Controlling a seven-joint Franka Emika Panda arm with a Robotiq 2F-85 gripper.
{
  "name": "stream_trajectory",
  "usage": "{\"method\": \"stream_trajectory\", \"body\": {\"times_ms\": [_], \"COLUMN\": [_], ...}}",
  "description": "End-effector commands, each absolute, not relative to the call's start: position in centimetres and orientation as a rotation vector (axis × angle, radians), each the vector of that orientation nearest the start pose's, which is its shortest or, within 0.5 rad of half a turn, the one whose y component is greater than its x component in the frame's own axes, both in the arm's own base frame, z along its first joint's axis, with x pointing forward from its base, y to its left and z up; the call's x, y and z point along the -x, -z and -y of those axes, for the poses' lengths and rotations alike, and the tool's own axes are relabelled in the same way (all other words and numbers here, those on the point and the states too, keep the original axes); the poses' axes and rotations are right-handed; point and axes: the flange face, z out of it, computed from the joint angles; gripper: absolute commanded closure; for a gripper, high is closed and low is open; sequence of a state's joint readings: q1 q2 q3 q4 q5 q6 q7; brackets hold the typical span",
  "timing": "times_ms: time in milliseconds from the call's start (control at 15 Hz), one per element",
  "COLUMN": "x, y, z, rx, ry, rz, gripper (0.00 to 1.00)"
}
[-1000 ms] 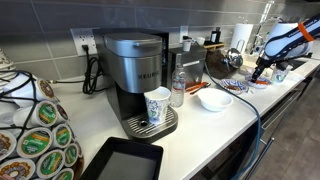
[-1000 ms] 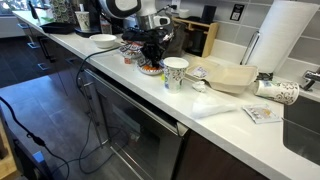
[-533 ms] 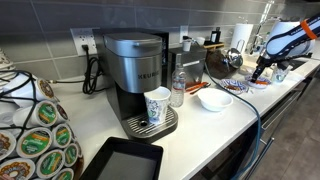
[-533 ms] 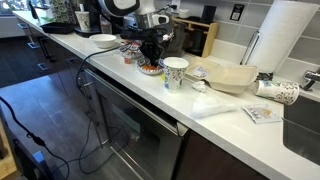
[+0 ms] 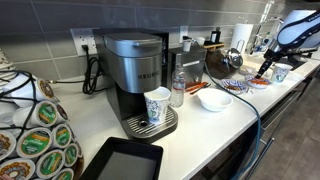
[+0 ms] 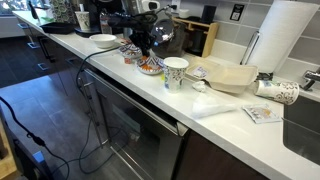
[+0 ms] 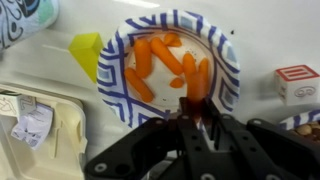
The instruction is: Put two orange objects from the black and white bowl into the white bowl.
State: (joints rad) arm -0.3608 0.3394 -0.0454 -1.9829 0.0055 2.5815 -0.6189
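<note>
My gripper needs to let go of the orange piece near the middle of the plain white bowl [image 5: 213, 100], beside the water bottle. The orange piece is now above the patterned bowl.
The patterned bowl [image 7: 112, 70], dark blue and white, holds several orange pieces [image 7: 155, 55] and sits in the upper middle of the wrist view. It also shows in both exterior views [image 5: 257, 83] [image 6: 151, 67]. My gripper [image 7: 200, 115] is shut on one orange piece [image 7: 199, 98] and holds it above the bowl's near rim. The gripper hangs above the patterned bowl in both exterior views [image 5: 266, 65] [image 6: 143, 44]. The plain white bowl [image 5: 214, 100] [image 6: 103, 41] stands farther along the counter, apart from the gripper.
A yellow block [image 7: 87, 50] and a white block with red print [image 7: 296, 83] lie beside the patterned bowl. A patterned paper cup [image 6: 175, 72], a coffee machine [image 5: 135, 75], a water bottle [image 5: 178, 90] and a black tray [image 5: 120, 160] stand on the counter.
The gripper has risen from down in the patterned bowl to a height above it, carrying an orange piece.
</note>
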Motion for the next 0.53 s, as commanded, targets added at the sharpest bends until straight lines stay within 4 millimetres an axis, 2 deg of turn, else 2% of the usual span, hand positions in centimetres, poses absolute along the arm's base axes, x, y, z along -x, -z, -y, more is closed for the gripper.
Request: {"method": "stream_trajectory", "body": {"times_ms": [0,267,467], "x": [-56.8,-57.2,-57.2], "y": [-33.6,-33.6,-33.4], "z": [20.4,12.9,8.1], "rx": [3.120,2.930,2.812], "ry": [0.467,0.448,0.399], "rz": [0.520,0.803,1.002], "gripper": [0.96,0.96,0.96]}}
